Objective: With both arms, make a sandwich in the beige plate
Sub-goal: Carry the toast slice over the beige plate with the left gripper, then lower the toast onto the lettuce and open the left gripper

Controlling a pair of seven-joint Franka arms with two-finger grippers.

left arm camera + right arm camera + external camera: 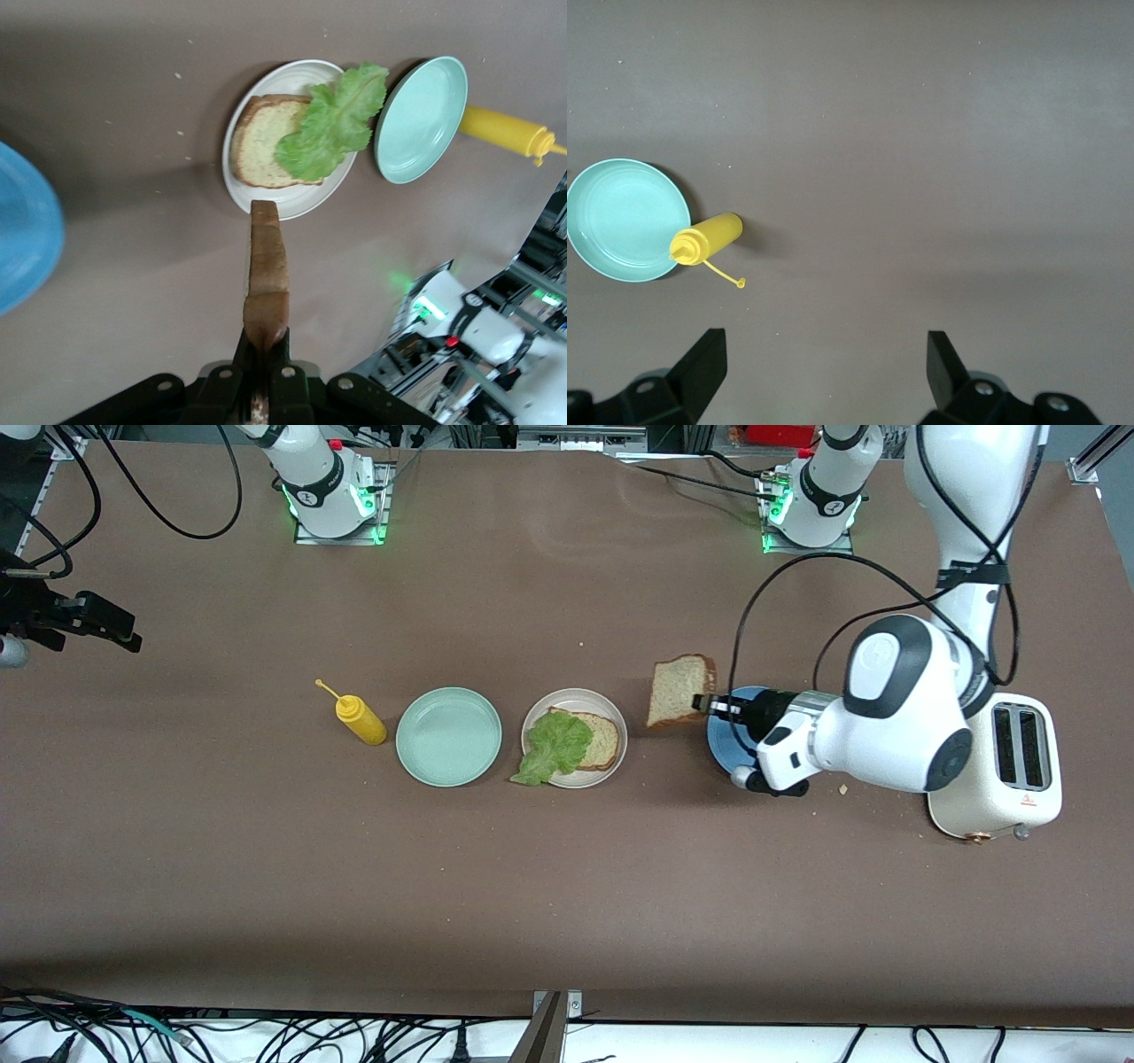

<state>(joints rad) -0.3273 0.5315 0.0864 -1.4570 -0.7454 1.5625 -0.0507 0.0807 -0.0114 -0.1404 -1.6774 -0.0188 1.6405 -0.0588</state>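
Observation:
My left gripper is going to let go of the second bread slice on top of the green lettuce leaf (564, 747) (312, 149) on the beige plate.
The beige plate (620, 731) holds one slice of toasted bread (602, 740) with a ruffled green lettuce leaf (555, 748) lying over it and hanging past the rim. My left gripper (709, 706) is shut on the crust of a second bread slice (679, 689), up in the air over the table between the beige plate and a blue plate (725, 751). From the left wrist, the held slice (267, 266) shows edge-on in the left gripper (266, 341), pointing at the beige plate (237, 186). My right gripper (827, 354) waits open with nothing in it, at the right arm's end (106, 624).
A mint-green plate (448, 736) stands beside the beige plate, with a yellow squeeze bottle (360, 720) beside it toward the right arm's end. A white toaster (1010, 771) sits at the left arm's end, partly under the left arm. Crumbs lie near the blue plate.

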